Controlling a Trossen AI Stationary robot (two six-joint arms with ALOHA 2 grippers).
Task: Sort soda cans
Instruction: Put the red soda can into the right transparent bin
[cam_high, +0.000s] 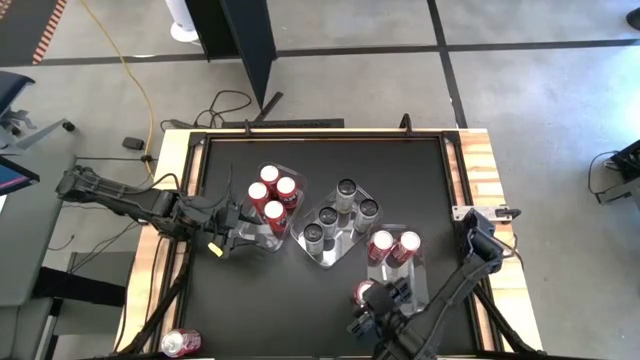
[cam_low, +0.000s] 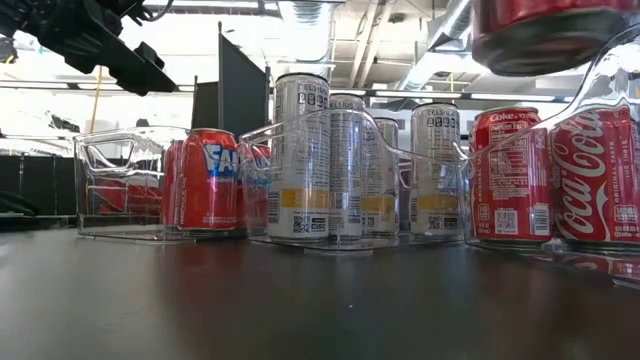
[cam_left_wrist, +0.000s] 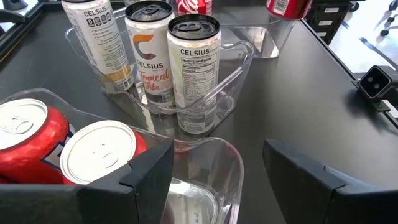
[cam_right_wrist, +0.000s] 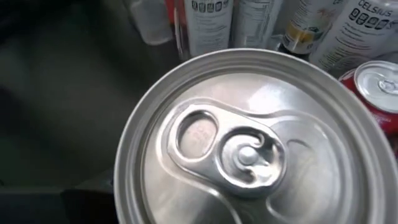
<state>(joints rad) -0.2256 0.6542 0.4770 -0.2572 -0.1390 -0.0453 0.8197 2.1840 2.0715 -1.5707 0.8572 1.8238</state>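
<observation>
Right gripper will release the red can just in front of the tray's red can (cam_high: 376, 280) nearest the silver cans.
Three clear trays stand on the black table. The left tray (cam_high: 262, 238) holds several red soda cans (cam_high: 272, 194). In the middle tray (cam_high: 338, 252) stand several silver cans (cam_left_wrist: 193, 68). The right tray (cam_high: 420, 285) carries two red cans (cam_high: 394, 247). My left gripper (cam_high: 236, 232) is open at the left tray's near end (cam_left_wrist: 211, 180), whose clear wall lies between its fingers; I cannot tell whether they touch it. My right gripper (cam_high: 373, 303) is shut on a red can (cam_high: 364, 291) over the right tray's near end. My right gripper comes at the red can from the table's near side, slanting down. In the right wrist view the can's silver top (cam_right_wrist: 249, 143) fills the picture and hides the fingers, so the part they hold does not show. The can (cam_low: 540, 30) hangs lifted clear above the tray.
One red can (cam_high: 181, 343) lies on its side at the table's near left corner. Bare black table (cam_high: 270, 310) stretches along the near edge between the arms. A wooden rim (cam_high: 482, 170) frames the table. Cables trail on the floor beyond the far edge.
</observation>
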